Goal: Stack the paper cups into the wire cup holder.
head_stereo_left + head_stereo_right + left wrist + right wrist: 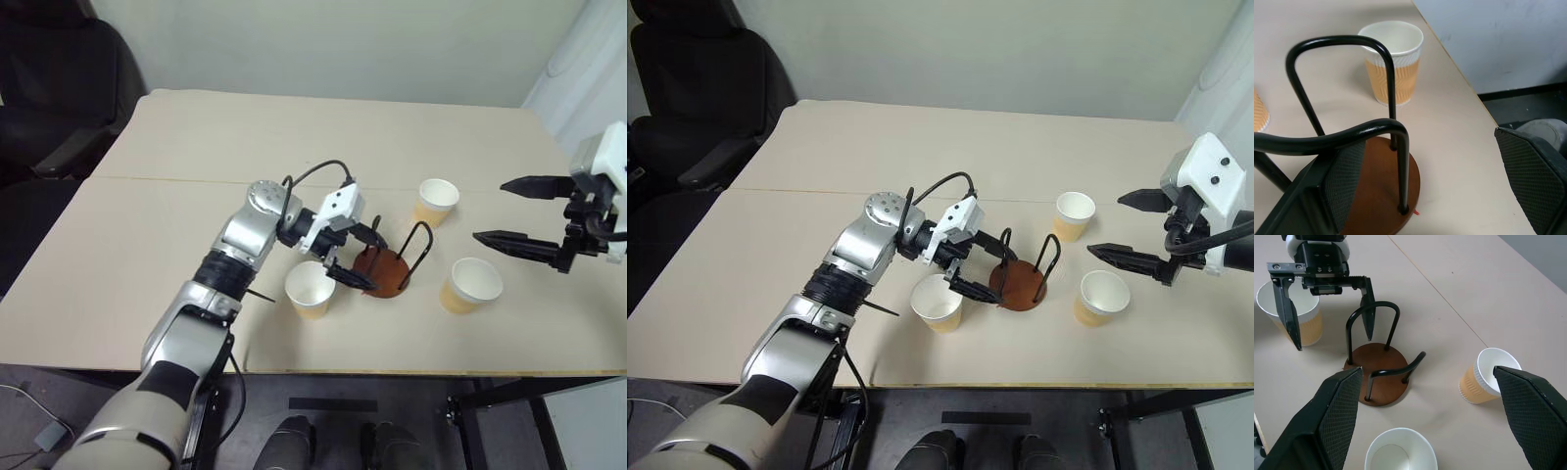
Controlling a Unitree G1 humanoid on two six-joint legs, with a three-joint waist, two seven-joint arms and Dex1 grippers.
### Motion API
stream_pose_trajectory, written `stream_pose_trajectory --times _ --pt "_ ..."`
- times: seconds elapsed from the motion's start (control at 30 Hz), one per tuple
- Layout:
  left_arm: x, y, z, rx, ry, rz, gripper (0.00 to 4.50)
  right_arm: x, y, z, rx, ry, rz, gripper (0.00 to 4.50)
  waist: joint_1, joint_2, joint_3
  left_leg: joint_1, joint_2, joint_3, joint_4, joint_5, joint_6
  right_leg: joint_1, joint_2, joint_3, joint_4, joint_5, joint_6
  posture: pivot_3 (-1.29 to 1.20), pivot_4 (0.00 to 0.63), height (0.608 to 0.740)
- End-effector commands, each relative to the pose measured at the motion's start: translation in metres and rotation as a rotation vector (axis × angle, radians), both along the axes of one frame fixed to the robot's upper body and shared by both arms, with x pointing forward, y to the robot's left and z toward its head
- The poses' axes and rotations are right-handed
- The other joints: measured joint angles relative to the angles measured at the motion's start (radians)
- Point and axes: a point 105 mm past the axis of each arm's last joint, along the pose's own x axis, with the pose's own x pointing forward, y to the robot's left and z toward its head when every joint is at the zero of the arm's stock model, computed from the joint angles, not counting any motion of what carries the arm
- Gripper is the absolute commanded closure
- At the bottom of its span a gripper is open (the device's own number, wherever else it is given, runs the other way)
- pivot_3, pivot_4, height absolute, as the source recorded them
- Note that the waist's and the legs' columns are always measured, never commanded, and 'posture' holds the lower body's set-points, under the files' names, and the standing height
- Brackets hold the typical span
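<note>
The robot's right gripper will next move to the far paper cup behind the wire cup holder and grab that cup's near rim (452, 204) (1483, 386).
The wire cup holder (384, 272) stands near the table's front edge, with a brown disc base and two black wire loops; its base is bare. Three tan paper cups stand upright on the table: one (312, 289) left of the holder, one (436, 202) behind it to the right, one (470, 284) to its right. My left gripper (361, 257) is open at the holder's left side, one finger by the near wire loop (1396, 127), the other beside the left cup. My right gripper (490, 211) hangs open above the table, over the right-hand cups, holding nothing.
The beige table (196, 147) is made of two tops joined along a seam. Its front edge runs just in front of the cups. A black chair (696, 88) stands off the far left corner. A pale wall rises behind the table.
</note>
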Motion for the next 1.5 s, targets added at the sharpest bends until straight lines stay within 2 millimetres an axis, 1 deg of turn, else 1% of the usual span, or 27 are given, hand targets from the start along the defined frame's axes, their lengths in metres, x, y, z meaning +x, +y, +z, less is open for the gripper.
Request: stream_pose_trajectory --times 0.03,0.23,0.5,0.7,0.87,1.23,1.5 --pt "-0.007 0.002 0.003 0.021 -0.012 -0.039 0.03 -0.002 0.002 0.01 -0.007 -0.05 0.011 0.14 0.0 0.0 0.0 0.0 0.0 0.0 0.0 0.0 0.0 0.0 0.0 0.0 0.0 0.0 0.0 0.0 0.15 0.74" --pt "-0.011 0.008 -0.001 0.063 -0.015 -0.056 0.03 -0.002 0.002 0.01 -0.01 -0.044 0.018 0.14 0.0 0.0 0.0 0.0 0.0 0.0 0.0 0.0 0.0 0.0 0.0 0.0 0.0 0.0 0.0 0.0 0.15 0.74" --pt "-0.002 0.007 0.005 0.037 -0.059 -0.01 0.03 0.0 0.004 0.01 -0.011 -0.041 0.026 0.14 0.0 0.0 0.0 0.0 0.0 0.0 0.0 0.0 0.0 0.0 0.0 0.0 0.0 0.0 0.0 0.0 0.15 0.74" --pt "0.002 0.011 0.007 0.042 -0.074 0.007 0.03 0.0 0.004 0.011 -0.013 -0.038 0.029 0.14 0.0 0.0 0.0 0.0 0.0 0.0 0.0 0.0 0.0 0.0 0.0 0.0 0.0 0.0 0.0 0.0 0.15 0.74" --pt "0.007 0.019 0.011 0.057 -0.075 0.029 0.03 0.0 0.003 0.011 -0.013 -0.033 0.031 0.14 0.0 0.0 0.0 0.0 0.0 0.0 0.0 0.0 0.0 0.0 0.0 0.0 0.0 0.0 0.0 0.0 0.15 0.74" --pt "0.014 0.041 0.021 0.065 -0.013 0.078 0.03 0.001 0.003 0.012 -0.017 -0.03 0.038 0.14 -0.001 0.0 0.0 0.0 0.0 0.0 0.0 0.0 0.0 0.0 0.0 0.0 0.0 0.0 0.0 0.0 0.15 0.74" --pt "0.03 0.061 0.046 0.0 -0.019 0.184 0.03 0.004 0.005 0.015 -0.008 -0.042 0.045 0.14 -0.001 0.0 0.0 0.0 0.0 0.0 0.0 0.0 0.001 0.0 0.0 0.0 -0.001 0.0 0.0 0.0 0.15 0.74"
